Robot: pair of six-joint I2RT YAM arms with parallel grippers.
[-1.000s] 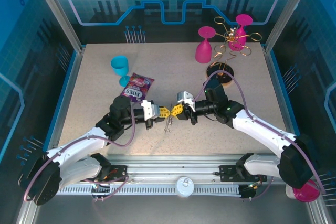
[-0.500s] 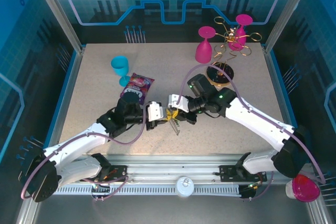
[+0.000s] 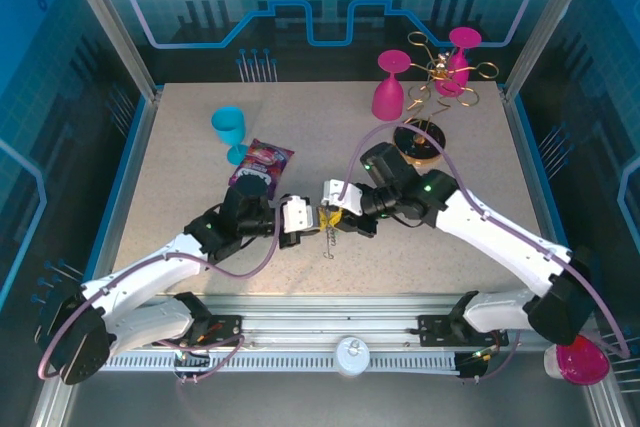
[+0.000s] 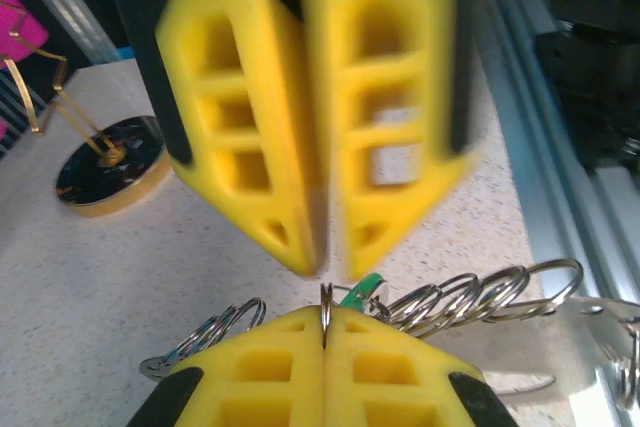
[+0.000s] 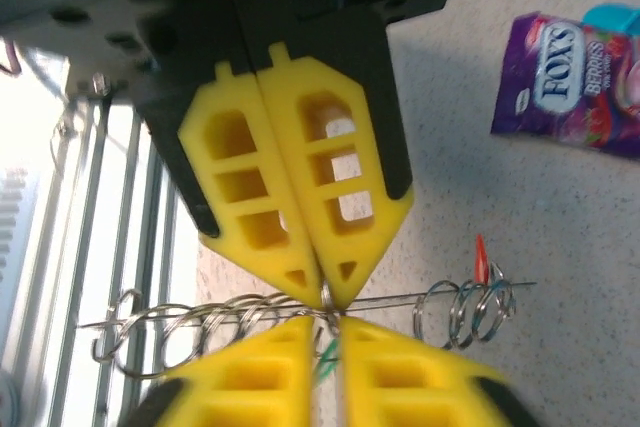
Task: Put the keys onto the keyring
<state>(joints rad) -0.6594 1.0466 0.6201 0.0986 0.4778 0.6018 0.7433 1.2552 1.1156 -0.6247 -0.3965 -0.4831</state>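
Observation:
My right gripper's fingers are at the ring my left gripper holds, so next my right gripper opens and takes the key by its green tag (image 4: 362, 292).
My two grippers meet tip to tip over the table's near middle. My left gripper (image 3: 314, 219) (image 4: 325, 315) is shut on a thin metal ring (image 4: 325, 299) standing on edge. My right gripper (image 3: 328, 215) (image 5: 325, 325) faces it, with a narrow gap between its yellow fingers (image 4: 390, 147) and the ring at that gap. A key's green tag (image 4: 366, 291) peeks out just behind the ring. The other key's red tag (image 5: 480, 257) sticks up from several small rings (image 5: 470, 307). The keyring shows edge-on as a thin grey line (image 5: 405, 298) through those rings. The bundle (image 3: 330, 239) hangs below the fingertips.
A purple snack packet (image 3: 262, 167) lies just behind my left arm, a blue cup (image 3: 229, 132) beyond it. At the back right stand two pink glasses (image 3: 390, 87) and the gold wire rack (image 3: 440, 72) on its dark round base (image 3: 420, 142). The metal rail (image 3: 340, 312) runs along the near edge.
My right gripper's fingers have parted a little; they were pressed together. The right arm turned slightly, still coming in from behind.

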